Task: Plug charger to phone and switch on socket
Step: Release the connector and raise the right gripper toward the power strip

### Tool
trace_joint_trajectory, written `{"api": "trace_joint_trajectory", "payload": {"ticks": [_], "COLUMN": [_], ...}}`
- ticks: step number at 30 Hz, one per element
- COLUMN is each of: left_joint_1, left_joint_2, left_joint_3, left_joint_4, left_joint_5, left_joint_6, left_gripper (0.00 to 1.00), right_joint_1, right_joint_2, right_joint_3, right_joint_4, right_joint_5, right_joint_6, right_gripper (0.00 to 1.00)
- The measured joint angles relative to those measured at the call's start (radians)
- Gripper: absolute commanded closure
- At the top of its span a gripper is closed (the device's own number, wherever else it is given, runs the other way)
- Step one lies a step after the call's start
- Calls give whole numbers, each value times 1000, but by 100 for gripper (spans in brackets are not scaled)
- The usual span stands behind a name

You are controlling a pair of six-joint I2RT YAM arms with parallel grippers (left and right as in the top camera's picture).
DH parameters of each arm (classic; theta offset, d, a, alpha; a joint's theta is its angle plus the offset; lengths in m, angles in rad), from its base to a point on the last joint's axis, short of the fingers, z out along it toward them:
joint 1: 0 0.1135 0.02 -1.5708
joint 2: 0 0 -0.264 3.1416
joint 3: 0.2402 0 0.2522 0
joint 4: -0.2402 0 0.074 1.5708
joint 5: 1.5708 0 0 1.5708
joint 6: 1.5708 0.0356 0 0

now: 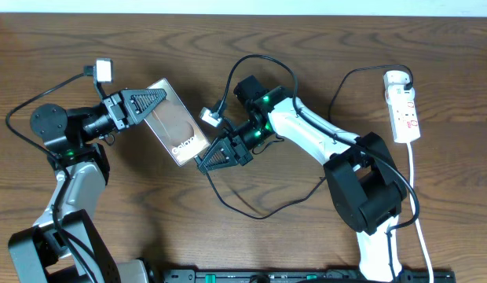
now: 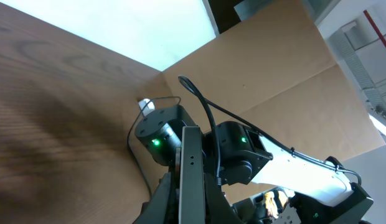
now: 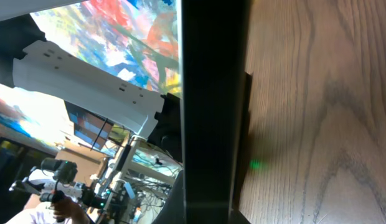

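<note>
I will release the phone from my left gripper so that it lies flat on the bare table [image 1: 166, 160] with the black cable still plugged into it.
My left gripper [image 1: 153, 102] is shut on the upper end of the phone [image 1: 177, 126], a silver-grey slab with pale lettering, tilted toward the lower right. In the left wrist view the phone [image 2: 190, 174] stands edge-on between the jaws [image 2: 190, 211]. My right gripper [image 1: 204, 159] is at the phone's lower end, shut on a dark piece where the charger cable [image 1: 259, 215] ends. In the right wrist view a dark slab [image 3: 211, 93] fills the space between the jaws [image 3: 208, 214]; the plug tip itself is hidden. The socket [image 1: 404, 106] lies at the far right.
The black cable runs from the socket's top end and loops across the table under my right arm. The socket's white cord [image 1: 416, 189] trails down the right side. The right arm [image 2: 292, 168] fills the left wrist view behind the phone.
</note>
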Motion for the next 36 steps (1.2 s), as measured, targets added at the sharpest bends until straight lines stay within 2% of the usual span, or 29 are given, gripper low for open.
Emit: {"api": "trace_joint_trajectory", "payload": {"ticks": [6,9,11,13,14,17,18,30,36], "left_joint_1": [0,0,-4,-6,-6,-6,-5,59,100], "left_joint_2": [0,0,0,0,0,0,0,0,0], "left_joint_3": [0,0,0,0,0,0,0,0,0], "left_joint_4": [0,-1,-3,-3,-3,-3,-3,-3,-3], "left_joint_5": [0,9,25,32,34,35,37,50,50], "left_joint_6": [2,3,3,3,3,3,4,3,3], "left_gripper": [93,93,93,93,93,93,93,93,93], "right_joint_1": [0,0,0,0,0,0,0,-6,-58], "right_joint_2": [0,0,0,0,0,0,0,0,0], "right_joint_3": [0,1,8,13,15,16,17,18,18], "right_joint_4": [0,3,5,8,6,4,4,5,28], "right_joint_5": [0,-8,-18,-26,-30,-34,-34,-38,-12], "right_joint_6": [5,17,21,21,22,26,27,23,46], "right_gripper": [96,80,60,46,33,5,1,1,1]}}
